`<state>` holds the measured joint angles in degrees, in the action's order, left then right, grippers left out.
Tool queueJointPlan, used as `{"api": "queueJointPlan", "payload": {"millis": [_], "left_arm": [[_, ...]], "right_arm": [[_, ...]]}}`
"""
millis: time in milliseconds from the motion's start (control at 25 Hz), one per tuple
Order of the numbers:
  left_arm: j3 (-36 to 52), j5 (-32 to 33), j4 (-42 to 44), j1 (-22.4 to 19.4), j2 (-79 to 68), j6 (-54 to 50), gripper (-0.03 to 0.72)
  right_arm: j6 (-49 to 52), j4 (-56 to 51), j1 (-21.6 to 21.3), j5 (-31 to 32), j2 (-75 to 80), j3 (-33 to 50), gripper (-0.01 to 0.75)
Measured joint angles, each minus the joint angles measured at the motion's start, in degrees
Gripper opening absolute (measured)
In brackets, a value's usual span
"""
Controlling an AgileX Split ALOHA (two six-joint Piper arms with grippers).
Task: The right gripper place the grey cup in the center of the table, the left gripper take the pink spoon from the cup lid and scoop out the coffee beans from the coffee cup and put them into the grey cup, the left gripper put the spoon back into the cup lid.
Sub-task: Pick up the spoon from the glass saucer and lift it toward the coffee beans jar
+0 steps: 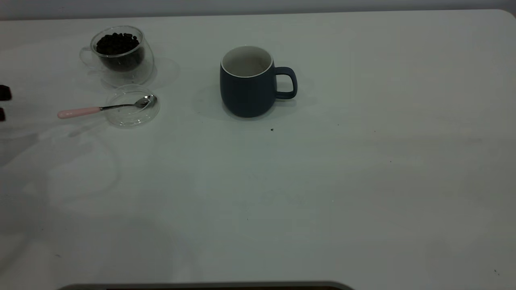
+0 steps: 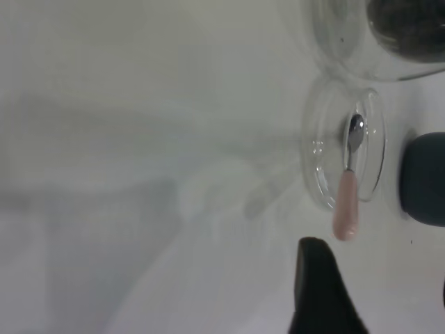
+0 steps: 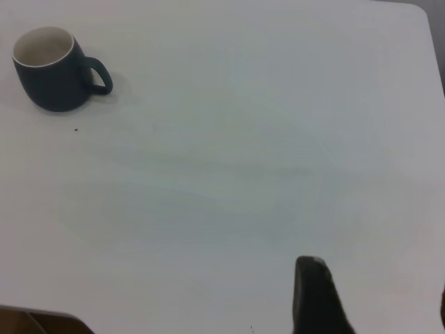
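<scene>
My left gripper needs to next move to the pink spoon on the lid of the cup and close around the middle of its handle [image 1: 80,112] [image 2: 346,206].
The grey cup [image 1: 248,82] stands upright near the table's middle, handle to the right; it also shows in the right wrist view [image 3: 49,69] and in the left wrist view [image 2: 424,177]. The glass coffee cup [image 1: 119,52] holding dark beans stands at the back left. In front of it lies the clear cup lid [image 1: 129,119]. The pink-handled spoon [image 1: 80,112] rests with its bowl in the lid and its handle pointing left. My left gripper [image 1: 3,104] is open and empty at the left edge, just beyond the handle's tip [image 2: 345,209]. My right gripper [image 3: 377,299] is open and empty, far from the cup.
The white table [image 1: 322,181] has a few dark specks, one just in front of the grey cup [image 1: 271,129]. A dark rim shows at the table's front edge [image 1: 201,286].
</scene>
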<state>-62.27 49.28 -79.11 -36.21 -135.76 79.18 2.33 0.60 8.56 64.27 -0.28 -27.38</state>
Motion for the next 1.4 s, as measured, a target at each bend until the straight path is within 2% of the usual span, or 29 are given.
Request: {"api": "queueJointPlan", "payload": {"millis": [200, 560, 1400], "left_arm": [[-0.04, -3.85, -1.67, 3.91, -1.15, 4.03, 0.567], [-0.04, -4.03, -3.03, 10.57, -1.34, 4.51, 0.573], [-0.04, -6.03, -10.81, 11.81, -5.12, 4.7, 0.576]], "right_arm": [[0.0, 0.0, 0.0, 0.0, 0.0, 0.0, 0.456], [0.0, 0.0, 0.0, 0.0, 0.0, 0.0, 0.456], [0.0, 0.0, 0.0, 0.0, 0.0, 0.0, 0.456]]}}
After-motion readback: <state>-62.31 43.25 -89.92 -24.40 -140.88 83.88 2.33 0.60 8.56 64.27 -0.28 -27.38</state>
